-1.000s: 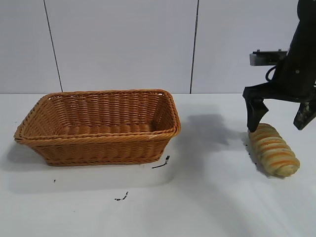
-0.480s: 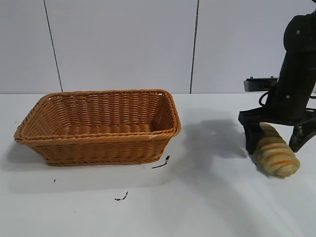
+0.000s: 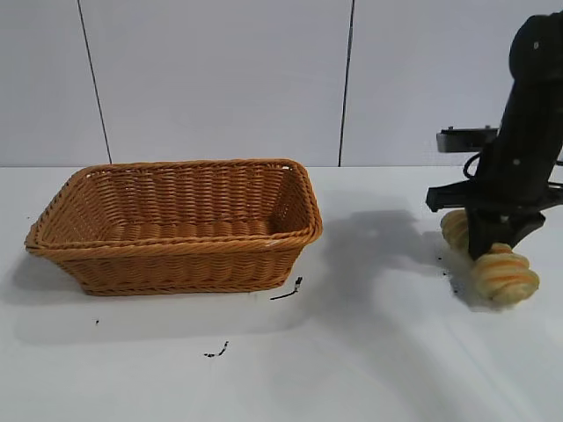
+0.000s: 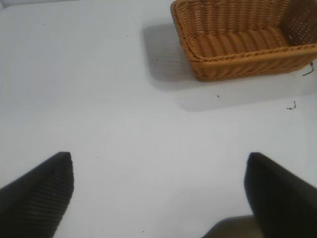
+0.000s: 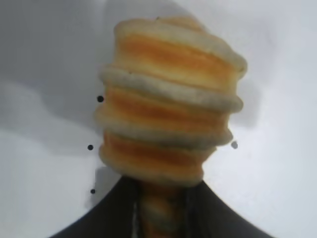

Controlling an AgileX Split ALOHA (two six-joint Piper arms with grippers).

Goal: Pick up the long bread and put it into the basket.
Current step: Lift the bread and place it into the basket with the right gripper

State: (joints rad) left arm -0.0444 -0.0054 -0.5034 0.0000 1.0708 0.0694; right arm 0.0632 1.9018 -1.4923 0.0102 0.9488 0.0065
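Observation:
My right gripper has the long bread. It will lay the bread down lengthwise inside the middle of the wicker basket (image 3: pixel 167 214).
The long bread (image 3: pixel 503 272), a tan loaf with orange and pale ridges, is held just above the white table at the far right. My right gripper (image 3: pixel 489 248) is down on it and shut on its middle, so the loaf's two ends stick out on either side. In the right wrist view the long bread (image 5: pixel 168 104) fills the centre and is pinched between the two dark fingers (image 5: pixel 116 208). The woven wicker basket (image 3: pixel 176 259) stands at the left and holds nothing; it also shows in the left wrist view (image 4: pixel 237 67). My left gripper (image 4: pixel 158 191) is open and empty above bare table, away from the basket.
Small black marks (image 3: pixel 287 290) lie on the table just in front of the basket's right corner, with more nearer the front (image 3: pixel 216 351). A white panelled wall (image 3: pixel 220 79) stands behind the table.
My right gripper has come down over the long bread and closed its fingers on the loaf's middle. The loaf has shifted slightly. The basket has not moved.

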